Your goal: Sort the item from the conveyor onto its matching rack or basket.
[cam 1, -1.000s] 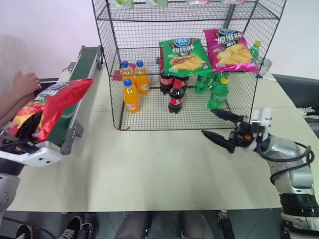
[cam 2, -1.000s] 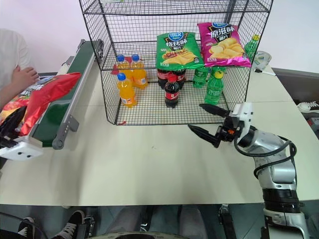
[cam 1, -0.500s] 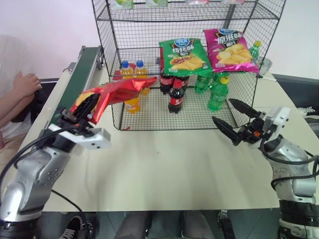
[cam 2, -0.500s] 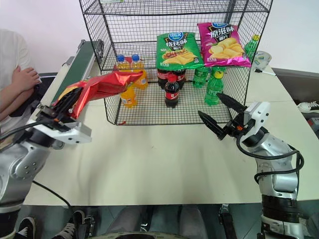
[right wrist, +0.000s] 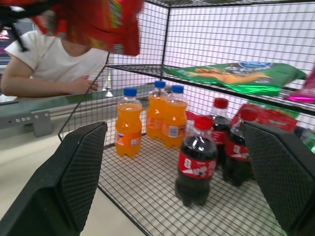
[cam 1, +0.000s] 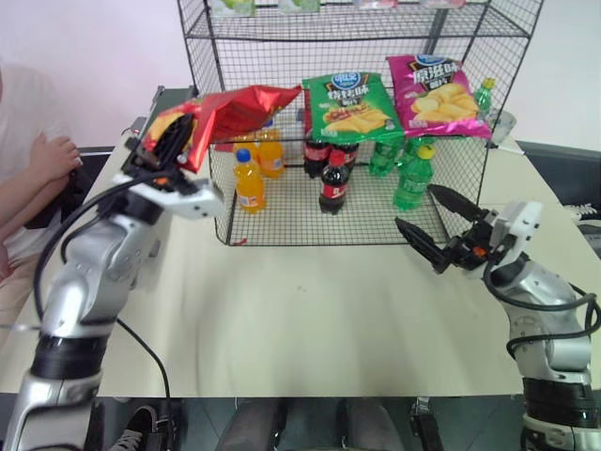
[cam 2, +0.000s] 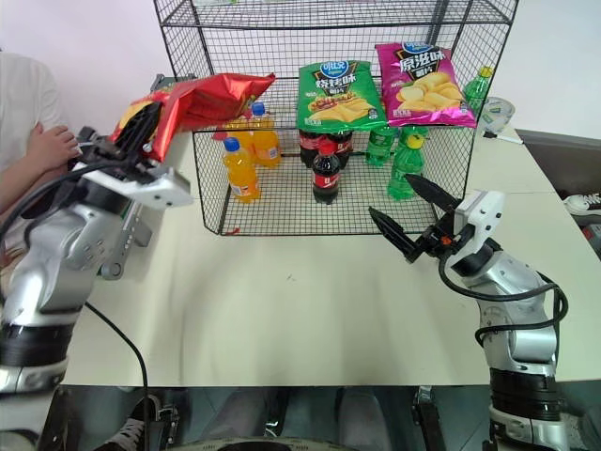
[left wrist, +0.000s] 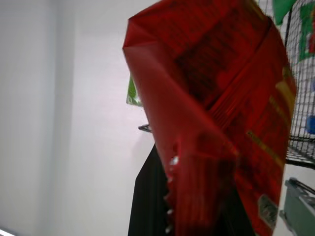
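Next, my left gripper lets go of the red chip bag on the middle level (cam 1: 251,105) beside the green chip bag, above the orange bottles.
The red crinkly chip bag, the item (cam 1: 233,106), hangs in the air with my left gripper (cam 1: 174,138) shut on its near end. Its far end reaches the left front edge of the middle tier of the black wire rack (cam 1: 201,56), close to a green chip bag (cam 1: 349,105). The red bag (left wrist: 216,123) also shows in the left wrist view. A short piece of the conveyor (cam 1: 161,95) shows behind my left arm. My right gripper (cam 1: 416,207) is open and empty, low in front of the rack's right half, its fingers (right wrist: 78,167) pointing at the bottles.
A pink chip bag (cam 1: 437,83) lies beside the green one. On the bottom tier stand orange bottles (cam 1: 249,178), cola bottles (cam 1: 331,183) and green bottles (cam 1: 410,174). A person's hand (cam 1: 52,155) rests at the left by the conveyor. The table (cam 1: 310,301) lies bare in front.
My left arm has carried the red bag up and to the right, from over the conveyor to the rack's middle tier. The right gripper has stayed about where it was, still open.
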